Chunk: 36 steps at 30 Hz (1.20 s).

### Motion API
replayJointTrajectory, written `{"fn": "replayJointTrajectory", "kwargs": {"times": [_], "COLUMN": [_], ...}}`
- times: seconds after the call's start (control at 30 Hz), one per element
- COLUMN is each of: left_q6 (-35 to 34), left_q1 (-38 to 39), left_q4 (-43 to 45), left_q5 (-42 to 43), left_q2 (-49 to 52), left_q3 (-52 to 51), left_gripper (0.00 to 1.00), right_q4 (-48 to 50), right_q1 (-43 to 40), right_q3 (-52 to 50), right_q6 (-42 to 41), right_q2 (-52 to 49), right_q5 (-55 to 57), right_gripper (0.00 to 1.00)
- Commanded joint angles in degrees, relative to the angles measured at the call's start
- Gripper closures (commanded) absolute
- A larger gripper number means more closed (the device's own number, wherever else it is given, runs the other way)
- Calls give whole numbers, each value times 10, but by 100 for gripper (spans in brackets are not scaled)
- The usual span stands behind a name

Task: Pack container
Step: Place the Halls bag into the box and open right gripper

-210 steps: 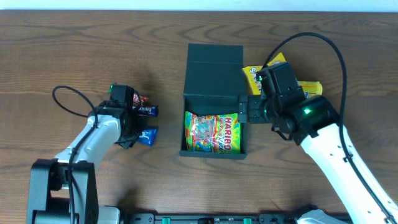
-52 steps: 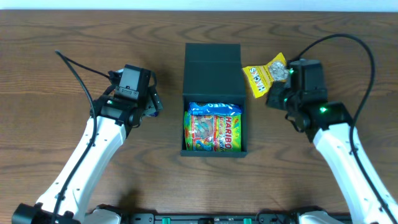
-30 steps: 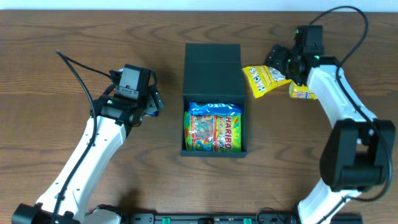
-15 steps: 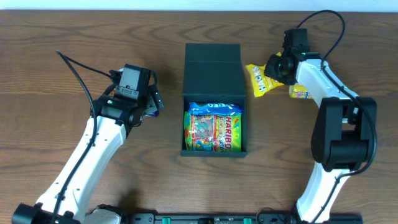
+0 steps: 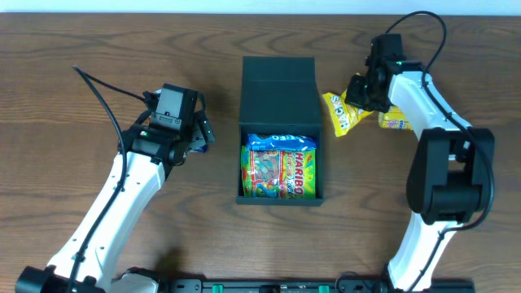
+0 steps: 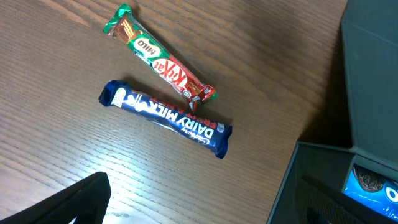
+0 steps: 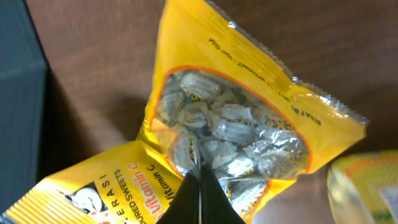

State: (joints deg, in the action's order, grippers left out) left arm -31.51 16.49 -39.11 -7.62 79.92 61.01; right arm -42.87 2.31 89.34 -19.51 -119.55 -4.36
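Observation:
My right gripper has the yellow bag of sweets. Next, I let go of it on the Haribo lettering of the bag inside the container [image 5: 295, 172].
The dark teal container [image 5: 279, 89] lies open at the table's middle, flap lid folded back. A Haribo bag [image 5: 279, 172] and a blue packet [image 5: 281, 141] lie inside. My right gripper [image 5: 359, 92] is just right of the lid, shut on a yellow bag of wrapped sweets [image 5: 339, 113]; in the right wrist view the fingertips [image 7: 200, 178] pinch the yellow bag [image 7: 236, 118] at its middle. My left gripper [image 5: 199, 134] hovers open left of the container, over a Dairy Milk bar [image 6: 166, 119] and a KitKat bar [image 6: 160, 62]. Its fingers [image 6: 74, 202] hold nothing.
A second yellow packet [image 5: 397, 121] lies just right of the held bag, its edge showing as the yellow packet [image 7: 367, 186] in the right wrist view. The container's wall [image 6: 373, 93] rises at the right of the left wrist view. Bare wood surrounds everything.
My right gripper has come down onto the yellow sweets bag and shut on it, crumpling and turning the bag. The left arm has stayed still and open.

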Motion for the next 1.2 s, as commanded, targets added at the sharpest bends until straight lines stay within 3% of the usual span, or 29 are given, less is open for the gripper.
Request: {"fn": "replayJointTrajectory", "kwargs": {"times": [0.0, 0.17, 0.33, 0.47, 0.63, 0.93, 1.17], "left_q6": [-2, -2, -2, -2, -2, -2, -2], "left_q1": [-3, -3, -3, -3, -3, -3, -3], "left_q4": [-1, -1, 0, 0, -1, 0, 0], "left_q5": [2, 2, 2, 2, 2, 2, 2], "left_q2": [-2, -2, -2, -2, -2, -2, -2], "left_q3": [0, 0, 0, 0, 0, 0, 0], "left_gripper": [5, 5, 5, 5, 5, 5, 5], "right_q4": [-20, -63, -148, -208, -209, -135, -110], "right_q1": [14, 51, 113, 170, 216, 248, 270], "right_q3": [30, 31, 31, 19, -68, -215, -228], "right_q6": [37, 89, 128, 162, 166, 190, 263], "right_q2": [66, 216, 292, 295, 295, 295, 296], "right_q5": [-8, -40, -104, -109, -109, -70, -71], "right_gripper": [99, 99, 98, 98, 99, 99, 98]}}
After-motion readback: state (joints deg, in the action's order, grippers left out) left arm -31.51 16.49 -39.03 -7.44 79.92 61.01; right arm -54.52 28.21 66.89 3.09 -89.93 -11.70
